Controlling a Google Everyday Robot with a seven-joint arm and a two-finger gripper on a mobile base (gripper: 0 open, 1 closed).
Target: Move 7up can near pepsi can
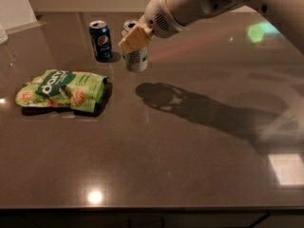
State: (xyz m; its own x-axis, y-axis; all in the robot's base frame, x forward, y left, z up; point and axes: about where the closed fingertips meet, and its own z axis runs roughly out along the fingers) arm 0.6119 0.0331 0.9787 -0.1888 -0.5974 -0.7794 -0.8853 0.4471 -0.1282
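Note:
The gripper will release the 7up can on the table (pixel 126 61) beside the pepsi can, farther back than the chips bag.
The 7up can (pixel 137 60), silvery-white with green markings, is held upright in the air above the back middle of the dark table (pixel 190 175). My gripper (pixel 133 36) reaches in from the upper right and is shut around the can's upper part. A tan finger (pixel 134 38) covers the can's front. The can's base hangs above the table. The pepsi can (pixel 100 41), dark blue with a round logo, stands upright just left of the 7up can, with a small gap between them.
A green chips bag (pixel 61 89) lies flat at the left, in front of the pepsi can. The arm's shadow (pixel 190 108) falls across the table's middle. The table's front edge (pixel 142 208) runs along the bottom.

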